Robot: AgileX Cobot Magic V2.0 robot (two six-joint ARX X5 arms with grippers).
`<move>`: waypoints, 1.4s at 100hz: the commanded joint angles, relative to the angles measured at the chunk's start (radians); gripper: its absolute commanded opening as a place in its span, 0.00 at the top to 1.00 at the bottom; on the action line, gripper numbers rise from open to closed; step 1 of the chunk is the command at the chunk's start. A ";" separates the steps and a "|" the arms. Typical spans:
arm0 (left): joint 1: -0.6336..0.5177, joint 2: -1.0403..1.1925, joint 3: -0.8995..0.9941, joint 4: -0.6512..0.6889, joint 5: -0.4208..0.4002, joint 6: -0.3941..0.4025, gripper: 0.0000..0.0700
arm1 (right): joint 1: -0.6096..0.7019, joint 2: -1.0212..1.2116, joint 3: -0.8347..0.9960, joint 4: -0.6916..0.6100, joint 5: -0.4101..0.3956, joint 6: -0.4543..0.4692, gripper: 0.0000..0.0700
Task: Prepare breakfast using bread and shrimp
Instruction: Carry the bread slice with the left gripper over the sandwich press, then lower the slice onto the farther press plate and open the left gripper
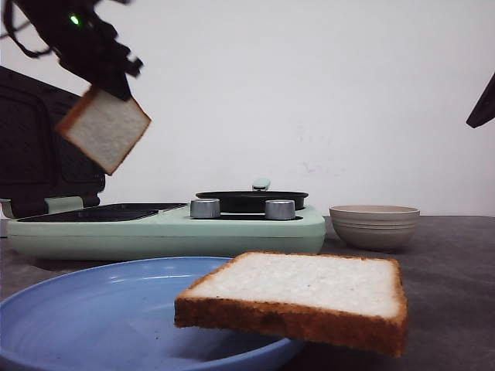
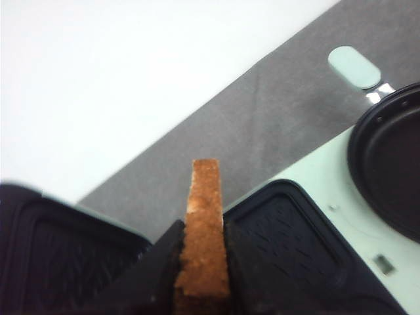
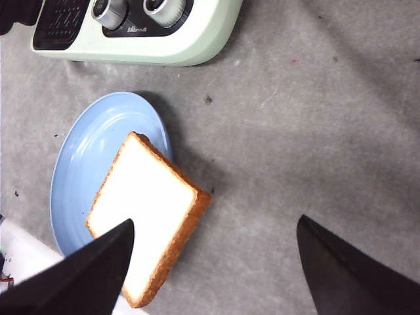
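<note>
Next, I release the slice of bread with my left gripper on the black ribbed plate [image 1: 138, 205] [image 2: 285, 252] between the raised lid and the pan.
My left gripper [image 1: 116, 83] is shut on one slice of bread [image 1: 103, 127], held high over the open sandwich-maker plate [image 1: 100, 212]. From the left wrist the slice's brown crust edge [image 2: 205, 226] sticks up between the black fingers [image 2: 164, 262], above the ribbed plate [image 2: 289, 236]. A second slice of bread [image 1: 302, 297] rests on the rim of the blue plate [image 1: 93, 325], overhanging it; it also shows in the right wrist view as the bread slice [image 3: 144, 210]. My right gripper [image 3: 213, 262] hangs open above the table beside that slice. No shrimp shows.
The pale green breakfast machine [image 1: 170, 228] carries two silver knobs [image 1: 205, 208] and a small black pan [image 1: 251, 200]. Its raised lid [image 1: 39, 147] stands at the left. A beige ribbed bowl [image 1: 374, 225] sits right of the machine on the grey table [image 3: 295, 131].
</note>
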 commanded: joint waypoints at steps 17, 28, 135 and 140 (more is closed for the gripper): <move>-0.010 0.122 0.089 0.054 -0.041 0.135 1.00 | 0.005 0.005 0.014 0.004 0.000 -0.015 0.30; -0.010 0.163 0.106 0.088 -0.059 0.190 1.00 | 0.005 0.005 0.014 0.005 0.000 -0.018 0.30; -0.010 0.303 0.121 0.101 -0.085 0.280 1.00 | 0.005 0.005 0.014 0.005 0.000 -0.021 0.30; -0.010 0.308 0.121 0.102 -0.085 0.280 1.00 | 0.005 0.005 0.014 0.005 0.000 -0.021 0.30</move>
